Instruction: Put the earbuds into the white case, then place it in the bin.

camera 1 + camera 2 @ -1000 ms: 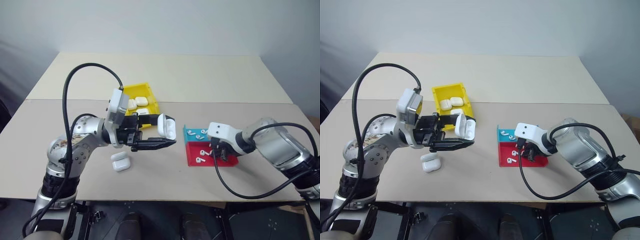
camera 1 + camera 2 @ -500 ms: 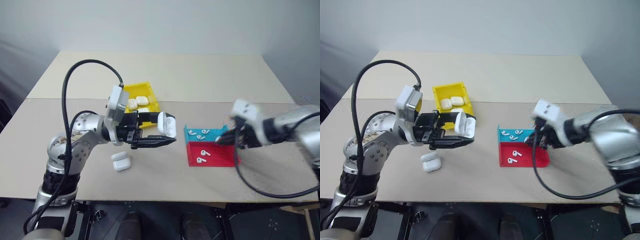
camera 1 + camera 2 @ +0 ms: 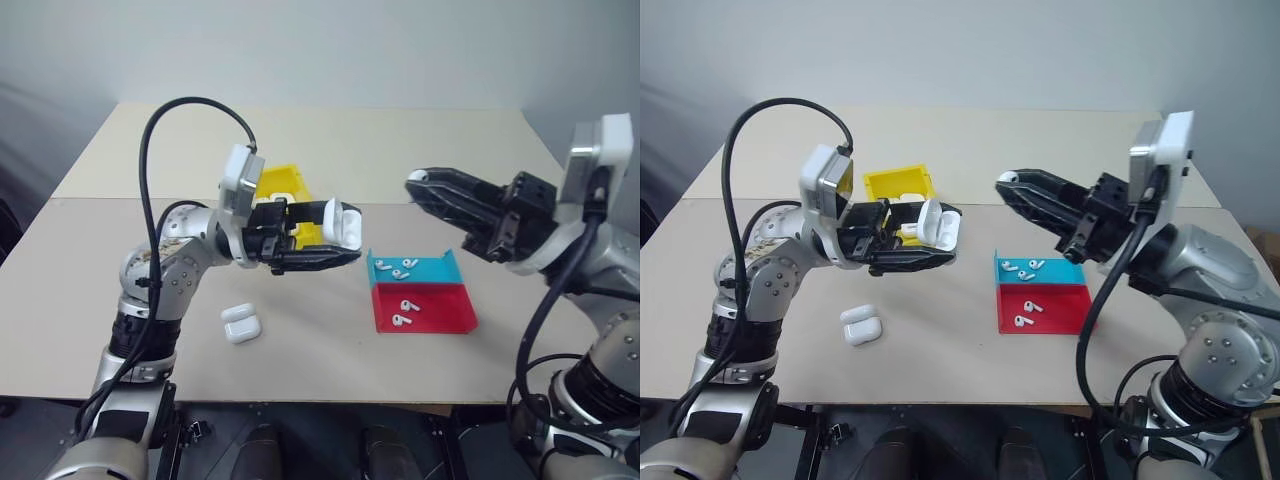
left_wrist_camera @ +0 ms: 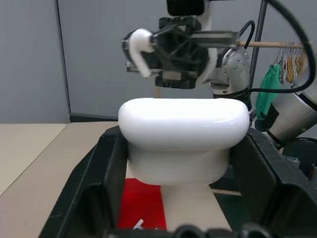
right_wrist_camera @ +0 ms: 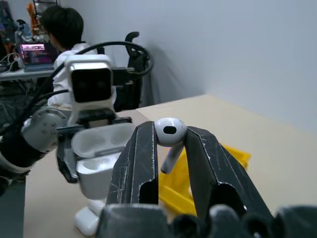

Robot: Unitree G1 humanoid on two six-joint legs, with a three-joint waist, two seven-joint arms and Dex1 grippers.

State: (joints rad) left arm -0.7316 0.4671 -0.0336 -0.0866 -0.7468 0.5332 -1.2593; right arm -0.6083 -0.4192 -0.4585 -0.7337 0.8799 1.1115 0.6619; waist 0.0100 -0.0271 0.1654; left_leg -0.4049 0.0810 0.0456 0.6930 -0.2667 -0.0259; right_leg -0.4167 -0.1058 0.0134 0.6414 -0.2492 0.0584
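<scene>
My right gripper will let go of the earbud in the open white case's socket nearer the yellow bin (image 3: 353, 218) (image 5: 110, 162).
My left gripper (image 3: 335, 240) is shut on a white case (image 3: 340, 222) with its lid open, held in the air above the table's middle. In the left wrist view the case (image 4: 183, 134) sits between the black fingers. My right gripper (image 3: 425, 185) is raised to the right of it, pointing at the case, and is shut on one earbud (image 5: 170, 134) at its fingertips. A gap remains between earbud and case. The yellow bin (image 3: 898, 183) stands behind the left gripper, partly hidden, with cases inside.
An open white case (image 3: 241, 323) lies on the table near the front left. A blue tray (image 3: 440, 268) and a red tray (image 3: 440, 310) right of centre hold loose earbuds (image 3: 397, 270). A person (image 5: 64, 29) sits in the background.
My right gripper has lifted from the red tray with an earbud and swung up and left to face the case. The left gripper with the case rose slightly.
</scene>
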